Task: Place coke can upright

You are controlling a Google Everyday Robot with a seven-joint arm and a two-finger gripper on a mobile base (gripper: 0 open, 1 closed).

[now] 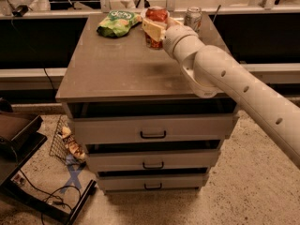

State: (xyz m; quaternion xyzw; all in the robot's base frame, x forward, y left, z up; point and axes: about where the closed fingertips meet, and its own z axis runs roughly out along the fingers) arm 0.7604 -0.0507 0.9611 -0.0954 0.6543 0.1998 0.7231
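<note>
The coke can, now held upright above the cabinet top, will be let go of by my gripper, upright on the bare middle of the cabinet top (pixel 146 62), to the right of the green chip bag and a little nearer my base.
The coke can (pixel 156 14), red with a silver top, is held upright over the back of the cabinet top (pixel 122 64). Its base is well above the surface. My gripper (pixel 152 28) reaches in from the right on a white arm and is shut around the can's middle. A pale yellowish finger (pixel 149 27) crosses the can's front and hides part of it.
A green chip bag (pixel 117 22) lies at the back left of the top. A pale can (pixel 192 17) stands upright behind my wrist at the back right. The cabinet has three drawers (pixel 152 130). A wire basket (pixel 65 142) and cables lie on the floor at left.
</note>
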